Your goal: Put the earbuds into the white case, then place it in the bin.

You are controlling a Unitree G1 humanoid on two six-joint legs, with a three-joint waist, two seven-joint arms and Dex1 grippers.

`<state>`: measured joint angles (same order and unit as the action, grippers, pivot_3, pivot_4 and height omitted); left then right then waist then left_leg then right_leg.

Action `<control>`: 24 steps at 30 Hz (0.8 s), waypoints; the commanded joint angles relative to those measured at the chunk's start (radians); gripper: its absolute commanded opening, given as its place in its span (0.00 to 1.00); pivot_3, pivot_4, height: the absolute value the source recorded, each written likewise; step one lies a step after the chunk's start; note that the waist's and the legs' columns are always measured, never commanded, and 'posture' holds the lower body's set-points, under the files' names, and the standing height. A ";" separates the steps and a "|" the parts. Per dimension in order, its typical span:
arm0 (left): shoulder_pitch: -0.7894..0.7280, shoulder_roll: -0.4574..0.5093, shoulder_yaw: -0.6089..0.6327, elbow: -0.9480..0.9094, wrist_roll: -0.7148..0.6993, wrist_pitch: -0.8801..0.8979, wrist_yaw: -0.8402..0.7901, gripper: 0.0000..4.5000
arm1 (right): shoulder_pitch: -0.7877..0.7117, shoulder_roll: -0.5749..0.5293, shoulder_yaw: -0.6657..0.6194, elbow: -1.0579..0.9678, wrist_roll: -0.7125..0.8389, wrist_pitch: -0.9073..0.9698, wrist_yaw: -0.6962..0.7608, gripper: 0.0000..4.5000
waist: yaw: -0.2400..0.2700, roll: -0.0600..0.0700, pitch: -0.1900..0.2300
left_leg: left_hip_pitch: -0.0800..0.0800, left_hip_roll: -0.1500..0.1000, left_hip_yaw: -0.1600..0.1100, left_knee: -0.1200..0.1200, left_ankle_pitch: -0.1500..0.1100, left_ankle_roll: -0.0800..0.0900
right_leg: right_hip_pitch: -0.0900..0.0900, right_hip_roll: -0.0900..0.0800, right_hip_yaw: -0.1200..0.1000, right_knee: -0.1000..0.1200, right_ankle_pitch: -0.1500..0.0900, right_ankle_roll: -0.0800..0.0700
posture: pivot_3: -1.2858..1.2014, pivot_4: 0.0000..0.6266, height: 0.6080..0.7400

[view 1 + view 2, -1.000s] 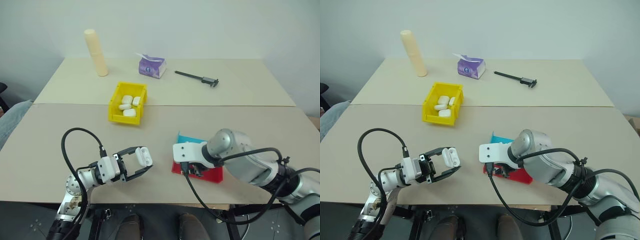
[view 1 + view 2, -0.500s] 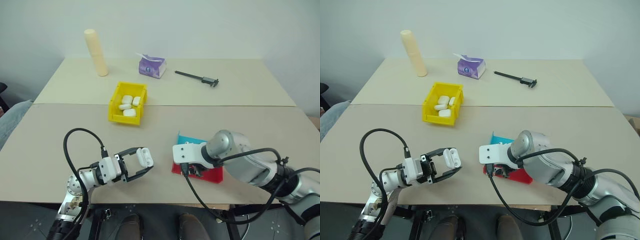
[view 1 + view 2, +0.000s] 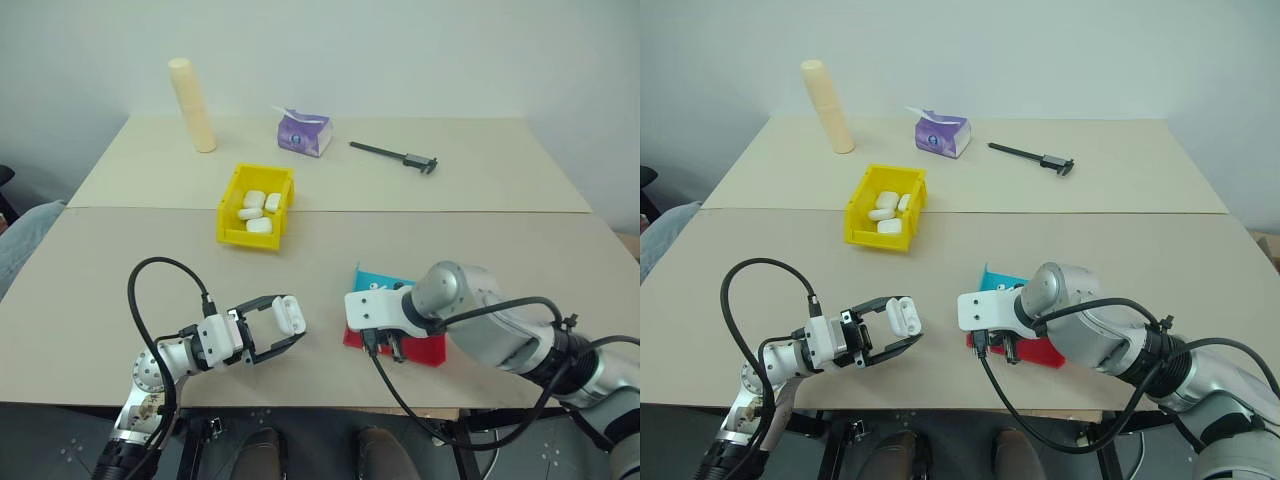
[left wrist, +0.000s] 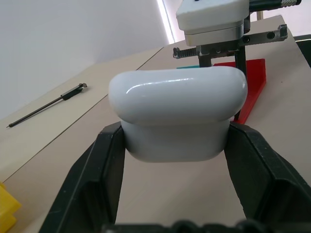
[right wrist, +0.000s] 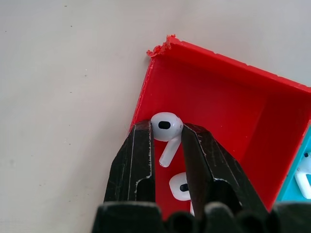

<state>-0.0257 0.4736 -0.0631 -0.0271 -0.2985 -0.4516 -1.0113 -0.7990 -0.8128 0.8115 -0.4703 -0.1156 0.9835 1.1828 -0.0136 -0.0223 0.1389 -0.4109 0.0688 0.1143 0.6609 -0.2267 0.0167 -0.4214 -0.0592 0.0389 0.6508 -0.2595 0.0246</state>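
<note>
My right gripper will let go of the earbud in the white case, over the table (image 3: 338, 268) next to the tray's teal part.
My left gripper (image 3: 286, 327) hovers just above the near table, shut on the white case (image 3: 289, 314), which it clamps by its lower half (image 4: 177, 111). The right gripper (image 5: 166, 131) points down into the red part of the tray (image 5: 233, 116), its fingers shut on one of the earbuds (image 5: 165, 125) by the head, stem hanging between them. A second earbud (image 5: 181, 186) lies in the red part beside the fingers, and another (image 5: 304, 175) lies in the teal part. The yellow bin (image 3: 228, 212) stands farther back on the left with several white cases inside.
The red-and-teal tray (image 3: 424, 350) sits near the table's front edge under my right hand. At the back stand a cream cylinder (image 3: 192, 105), a purple tissue pack (image 3: 303, 133) and a black caliper (image 3: 395, 155).
The right gripper's fingers have drawn together over the red tray. The left arm and the case have not moved.
</note>
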 commanded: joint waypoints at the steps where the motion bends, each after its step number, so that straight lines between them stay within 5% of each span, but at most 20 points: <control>1: -0.006 0.004 0.002 -0.032 -0.019 -0.018 -0.001 0.61 | 0.006 -0.002 -0.032 -0.028 0.008 0.004 -0.005 0.14 | 0.000 0.000 0.000 | 0.000 0.000 0.000 0.000 0.000 0.000 | 0.000 0.000 0.000 0.000 0.000 0.000 | 0.52 0.24 1.00; 6: -0.039 -0.005 -0.005 -0.101 -0.092 0.021 -0.016 0.61 | -0.008 0.021 -0.208 -0.089 0.136 0.088 0.008 0.14 | 0.001 0.000 0.000 | -0.001 0.000 0.000 0.000 0.000 0.000 | 0.000 0.000 0.000 0.000 0.000 0.000 | 0.52 0.24 1.00; 12: -0.105 -0.003 -0.030 -0.315 -0.180 0.279 0.077 0.61 | -0.015 0.026 -0.632 -0.126 0.376 0.141 0.025 0.14 | 0.006 0.000 0.000 | -0.003 0.000 -0.002 0.000 0.000 0.000 | 0.000 0.000 -0.001 -0.002 0.000 0.001 | 0.52 0.24 1.00; 17: -0.154 -0.003 -0.038 -0.353 -0.246 0.371 0.052 0.61 | 0.068 0.019 -0.819 -0.103 0.452 0.005 -0.014 0.14 | 0.003 0.000 0.000 | -0.002 0.000 -0.001 0.000 0.000 0.000 | 0.001 0.001 -0.001 -0.002 0.000 0.001 | 0.52 0.24 1.00; 24: -0.194 0.061 -0.052 -0.428 -0.282 0.505 0.003 0.61 | 0.163 0.224 -1.054 -0.056 0.690 -0.285 -0.046 0.14 | -0.003 0.000 0.000 | -0.001 0.000 -0.001 -0.001 0.000 0.000 | 0.001 0.002 0.001 -0.002 0.000 0.001 | 0.52 0.24 1.00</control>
<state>-0.2009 0.5188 -0.1176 -0.4131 -0.5556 0.0371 -0.9938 -0.6373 -0.6094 -0.1856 -0.5190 0.4988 0.7603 1.1463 -0.0166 -0.0225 0.1389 -0.4120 0.0689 0.1131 0.6602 -0.2265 0.0166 -0.4204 -0.0572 0.0399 0.6494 -0.2590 0.0255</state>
